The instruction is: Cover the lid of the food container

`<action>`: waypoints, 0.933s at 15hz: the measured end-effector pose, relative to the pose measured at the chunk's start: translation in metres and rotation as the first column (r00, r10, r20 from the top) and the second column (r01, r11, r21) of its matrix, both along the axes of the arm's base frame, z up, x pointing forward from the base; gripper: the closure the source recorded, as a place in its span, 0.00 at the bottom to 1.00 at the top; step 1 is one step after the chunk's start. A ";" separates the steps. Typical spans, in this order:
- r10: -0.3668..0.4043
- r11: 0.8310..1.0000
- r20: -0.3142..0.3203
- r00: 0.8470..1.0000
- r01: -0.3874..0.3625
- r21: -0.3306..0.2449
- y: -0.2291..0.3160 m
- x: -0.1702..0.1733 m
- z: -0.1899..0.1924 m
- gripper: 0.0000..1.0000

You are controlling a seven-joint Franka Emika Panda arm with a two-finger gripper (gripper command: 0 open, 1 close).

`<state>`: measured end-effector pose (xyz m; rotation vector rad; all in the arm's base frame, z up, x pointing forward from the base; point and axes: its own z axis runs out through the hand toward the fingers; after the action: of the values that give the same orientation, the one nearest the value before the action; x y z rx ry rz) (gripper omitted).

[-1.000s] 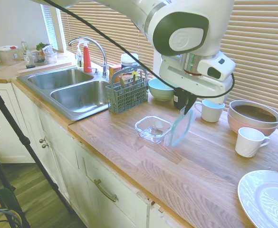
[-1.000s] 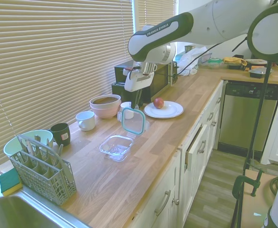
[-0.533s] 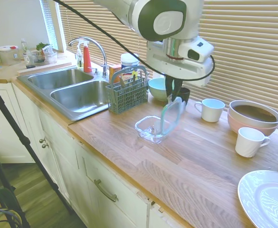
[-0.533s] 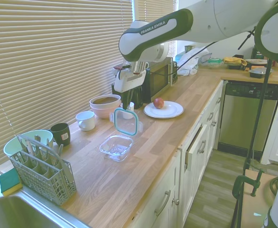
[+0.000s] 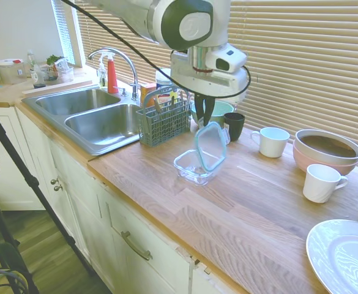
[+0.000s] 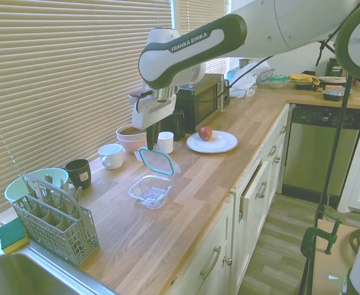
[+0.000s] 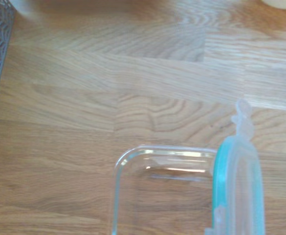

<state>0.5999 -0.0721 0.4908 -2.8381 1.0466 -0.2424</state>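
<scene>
The robot's gripper will release the lid so it lies flat across the open top of the clear food container [image 5: 203,163] [image 7: 179,205]. The lid still hangs tilted above the far side.
The clear food container [image 5: 196,166] [image 6: 151,190] sits open on the wooden counter, around the middle of its depth. The lid [image 5: 210,146] [image 6: 157,161], clear with a teal rim, hangs tilted just above the container's far side. My gripper [image 5: 204,122] [image 6: 150,146] is shut on the lid's upper edge. The wrist view shows the lid [image 7: 236,188] edge-on beside the container's rim [image 7: 152,156].
A grey cutlery basket [image 5: 164,119] stands close to the container on the sink side. Behind are a mint-green bowl [image 5: 210,114], a dark mug [image 5: 234,125], white mugs [image 5: 270,141] [image 5: 321,182] and stacked bowls [image 5: 327,149]. A white plate [image 6: 212,141] holds an apple.
My gripper has carried the lid sideways toward the sink, from beside the container to just above it. The lid has tipped from near upright to more slanted. The container has not moved.
</scene>
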 end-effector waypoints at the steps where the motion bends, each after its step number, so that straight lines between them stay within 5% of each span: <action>1: 0.003 1.000 -0.007 1.000 -0.003 -0.011 0.010 0.000 -0.008 1.00; 14: 0.050 0.988 -0.043 0.998 -0.056 -0.147 0.082 0.001 -0.071 1.00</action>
<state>0.6010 0.0102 0.4201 -3.0098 0.9983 -0.2724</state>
